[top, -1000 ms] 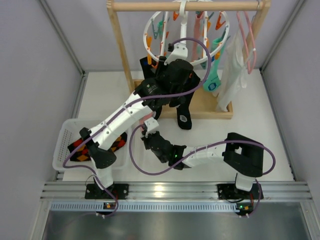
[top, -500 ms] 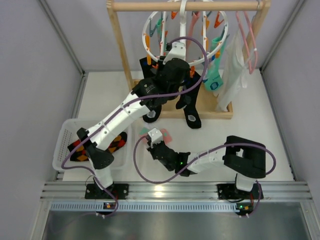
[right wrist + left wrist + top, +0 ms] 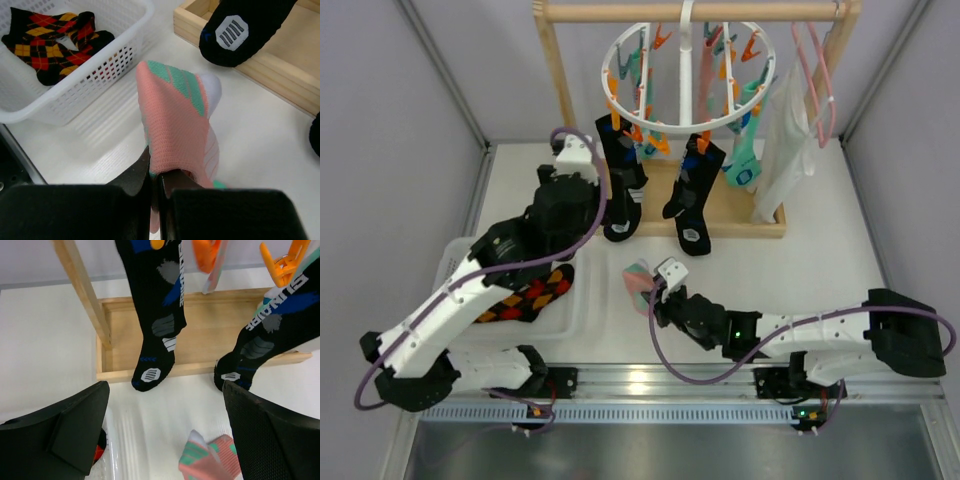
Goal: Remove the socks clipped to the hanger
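Next, I should move my left gripper to the black sock that hangs nearer the white basket and close it on the lower part of that sock's leg (image 3: 629, 177) (image 3: 164, 320).
The white ring hanger (image 3: 686, 75) hangs from the rack's rod with orange and teal clips. Clipped to it are two black socks (image 3: 621, 178) (image 3: 691, 196) and a teal sock (image 3: 745, 152). In the left wrist view the same black socks (image 3: 156, 315) (image 3: 260, 340) hang ahead of my left gripper (image 3: 165, 440). It is wide open with nothing in it, left of the rack (image 3: 582, 182). My right gripper (image 3: 160, 185) is shut on a pink sock with green marks (image 3: 175, 125), held low over the table (image 3: 640, 280).
A white basket (image 3: 575, 312) at the front left holds argyle socks (image 3: 525, 295). The wooden rack base (image 3: 730, 210) lies under the hanging socks. A white cloth garment (image 3: 788, 140) and a pink wire hanger (image 3: 815, 70) hang at the rack's right end.
My left arm has drawn back from the hanger to the left and its jaws have opened wide. The right gripper has carried the pink sock to the right.
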Robot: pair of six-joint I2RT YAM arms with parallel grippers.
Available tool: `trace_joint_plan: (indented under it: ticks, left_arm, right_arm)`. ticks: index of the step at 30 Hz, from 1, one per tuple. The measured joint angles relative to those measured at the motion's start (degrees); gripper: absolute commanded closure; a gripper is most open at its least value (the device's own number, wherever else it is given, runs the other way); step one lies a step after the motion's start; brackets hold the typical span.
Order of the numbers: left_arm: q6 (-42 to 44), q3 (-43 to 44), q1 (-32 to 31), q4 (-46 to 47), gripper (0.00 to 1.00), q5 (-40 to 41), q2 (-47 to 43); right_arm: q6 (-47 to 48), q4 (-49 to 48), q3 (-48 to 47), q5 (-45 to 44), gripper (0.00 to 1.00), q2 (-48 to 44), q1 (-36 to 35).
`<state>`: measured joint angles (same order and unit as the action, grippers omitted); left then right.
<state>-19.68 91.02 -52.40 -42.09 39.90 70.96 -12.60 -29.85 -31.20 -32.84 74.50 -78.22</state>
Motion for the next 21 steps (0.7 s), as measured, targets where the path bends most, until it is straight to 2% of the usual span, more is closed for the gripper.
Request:
trace_joint_plan:
  ticks: [5,11,15,21]
  left_arm:
    - [-1.4,-12.7,0.0,-0.3,0.02,-1.8,-15.0]
    - [-1.7,-24.6,0.0,-1.5,0.02,0.6,-31.6]
    - [-3.6,-28.2,0.0,-1.5,0.02,5.6,-38.7]
    - [-8.0,-32.0,0.5,-1.4,0.02,13.4,-45.0]
  right_arm:
    - [1.2,9.1,-3.5,4.1,1.0,-4.4,0.0]
    - [4.6,19.6,-15.2,11.2,1.0,-4.7,0.5]
    - [7.0,24.1,-26.1,15.8,1.0,-0.8,1.6]
    - [11.5,28.9,-41.4,22.1,1.0,9.8,3.1]
